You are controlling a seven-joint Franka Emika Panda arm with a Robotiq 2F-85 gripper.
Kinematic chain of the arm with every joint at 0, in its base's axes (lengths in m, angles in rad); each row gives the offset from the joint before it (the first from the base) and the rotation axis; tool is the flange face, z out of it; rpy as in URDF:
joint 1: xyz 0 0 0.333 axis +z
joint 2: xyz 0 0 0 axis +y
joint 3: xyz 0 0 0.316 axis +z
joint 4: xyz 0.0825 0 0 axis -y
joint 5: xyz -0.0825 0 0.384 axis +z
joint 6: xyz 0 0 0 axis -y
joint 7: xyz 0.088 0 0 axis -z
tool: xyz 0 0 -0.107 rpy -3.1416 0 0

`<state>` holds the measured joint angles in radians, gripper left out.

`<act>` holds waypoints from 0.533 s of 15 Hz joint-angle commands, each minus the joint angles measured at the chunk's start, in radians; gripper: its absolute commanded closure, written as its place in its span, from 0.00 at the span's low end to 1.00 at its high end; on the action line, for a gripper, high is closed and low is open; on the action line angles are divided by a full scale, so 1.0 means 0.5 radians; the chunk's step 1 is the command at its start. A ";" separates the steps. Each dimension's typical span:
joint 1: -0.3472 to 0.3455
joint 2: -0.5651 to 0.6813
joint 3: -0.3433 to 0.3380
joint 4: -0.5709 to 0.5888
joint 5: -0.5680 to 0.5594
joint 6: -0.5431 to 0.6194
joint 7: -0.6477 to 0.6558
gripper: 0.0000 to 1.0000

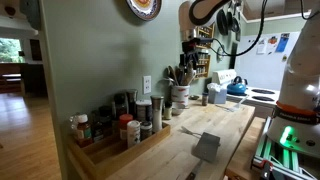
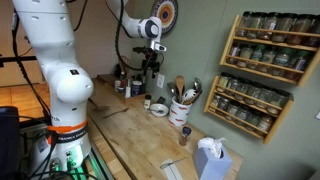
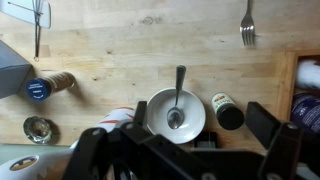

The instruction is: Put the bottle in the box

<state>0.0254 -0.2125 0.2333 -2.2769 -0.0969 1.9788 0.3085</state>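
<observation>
Next, the gripper moves down to the dark cap (image 1: 168, 98) (image 3: 231, 118) of the small bottle next to the white bowl and closes there.
A small bottle with a dark cap (image 3: 226, 110) sits on the wooden counter just right of a white bowl (image 3: 176, 112) that holds a spoon. A second bottle with a blue cap (image 3: 45, 87) stands upright at the left. My gripper (image 3: 175, 142) is open and empty, hovering above the bowl and the dark-capped bottle, with one finger on each side. It hangs well above the counter in both exterior views (image 1: 190, 68) (image 2: 152, 62). The long light wooden box (image 1: 125, 155) holds several spice jars; its edge shows at the right of the wrist view (image 3: 297, 80).
A crock of utensils (image 2: 181, 110) stands near the bowl (image 2: 158, 108). A fork (image 3: 247, 25) and a small open jar (image 3: 40, 129) lie on the counter. A blue kettle (image 1: 237, 88) sits on the stove. Spice racks (image 2: 265, 60) hang on the wall. A tissue box (image 2: 212, 160) stands near the counter's edge.
</observation>
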 commanded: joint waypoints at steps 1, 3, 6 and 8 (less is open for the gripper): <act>0.055 0.003 -0.052 0.003 -0.011 -0.005 0.009 0.00; 0.055 0.003 -0.052 0.003 -0.011 -0.005 0.009 0.00; 0.055 0.003 -0.052 0.003 -0.011 -0.005 0.009 0.00; 0.090 0.081 -0.031 0.060 -0.053 0.049 -0.062 0.00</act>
<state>0.0331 -0.2112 0.2284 -2.2750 -0.0983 1.9798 0.3023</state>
